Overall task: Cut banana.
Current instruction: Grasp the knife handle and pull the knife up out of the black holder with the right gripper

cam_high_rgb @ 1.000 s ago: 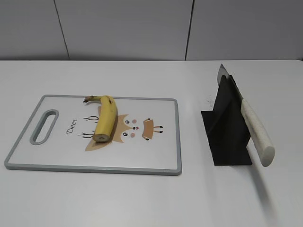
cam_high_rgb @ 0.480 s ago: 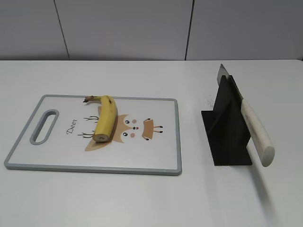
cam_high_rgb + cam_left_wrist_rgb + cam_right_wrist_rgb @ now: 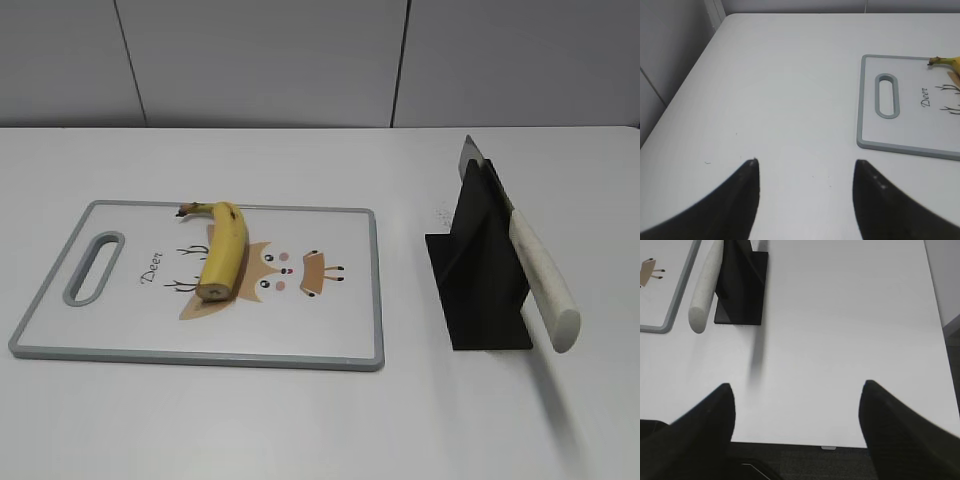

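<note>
The knife is next for my right gripper, which should go to it and close on the front half of its pale handle (image 3: 546,283) (image 3: 703,297), sticking out from the black stand.
The yellow banana (image 3: 222,251) lies on a white cutting board (image 3: 120,340) with a grey rim, its dark stem pointing back left and its flat cut end toward the front. In the left wrist view only its stem tip (image 3: 945,61) shows at the right edge. A knife (image 3: 540,275) with a pale handle rests slanted in a black stand (image 3: 480,265). My left gripper (image 3: 805,165) hangs open over bare table, left of the board. Over the table's front edge, right of the stand, my right gripper (image 3: 797,386) is open and empty. Neither gripper shows in the exterior view.
The board (image 3: 910,142) has a handle slot (image 3: 888,95) at its left end and a deer print (image 3: 285,272) under the banana. The knife handle (image 3: 705,292) juts out toward the front from the stand (image 3: 742,287). A wall stands behind the white table (image 3: 300,420).
</note>
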Robot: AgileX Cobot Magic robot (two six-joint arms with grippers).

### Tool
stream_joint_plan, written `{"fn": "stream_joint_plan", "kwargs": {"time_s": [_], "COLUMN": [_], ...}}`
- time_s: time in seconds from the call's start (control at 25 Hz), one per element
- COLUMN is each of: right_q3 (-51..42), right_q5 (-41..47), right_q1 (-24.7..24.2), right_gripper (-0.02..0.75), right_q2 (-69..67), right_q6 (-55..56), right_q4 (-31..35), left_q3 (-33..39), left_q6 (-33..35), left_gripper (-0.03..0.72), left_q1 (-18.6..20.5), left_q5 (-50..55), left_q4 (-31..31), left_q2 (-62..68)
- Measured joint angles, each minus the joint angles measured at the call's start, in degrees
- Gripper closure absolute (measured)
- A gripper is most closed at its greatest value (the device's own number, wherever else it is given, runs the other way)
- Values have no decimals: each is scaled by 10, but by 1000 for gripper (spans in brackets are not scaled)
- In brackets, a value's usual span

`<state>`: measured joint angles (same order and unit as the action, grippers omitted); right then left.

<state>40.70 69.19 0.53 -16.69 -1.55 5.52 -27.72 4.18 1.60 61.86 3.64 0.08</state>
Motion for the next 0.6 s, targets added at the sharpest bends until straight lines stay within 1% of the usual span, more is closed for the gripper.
{"fn": "stream_joint_plan", "kwargs": {"time_s": [0.16, 0.32, 0.48, 0.6], "right_q3": [14, 14, 16, 27], "right_q5": [2, 4, 4, 5], "right_q1": [11, 46, 101, 144], "right_gripper": [146, 146, 146, 146], "right_q2": [-38, -67, -110, -158], "right_q6": [0, 19, 55, 78], "right_q4": [-1, -6, -23, -48], "left_q3": [0, 0, 0, 0], "left_q6": [0, 0, 0, 0], "left_gripper": [124, 124, 124, 124], "left_q1": [0, 0, 0, 0], "left_q5": [0, 0, 0, 0], "left_q4": [0, 0, 0, 0], "left_q2": [0, 0, 0, 0]}}
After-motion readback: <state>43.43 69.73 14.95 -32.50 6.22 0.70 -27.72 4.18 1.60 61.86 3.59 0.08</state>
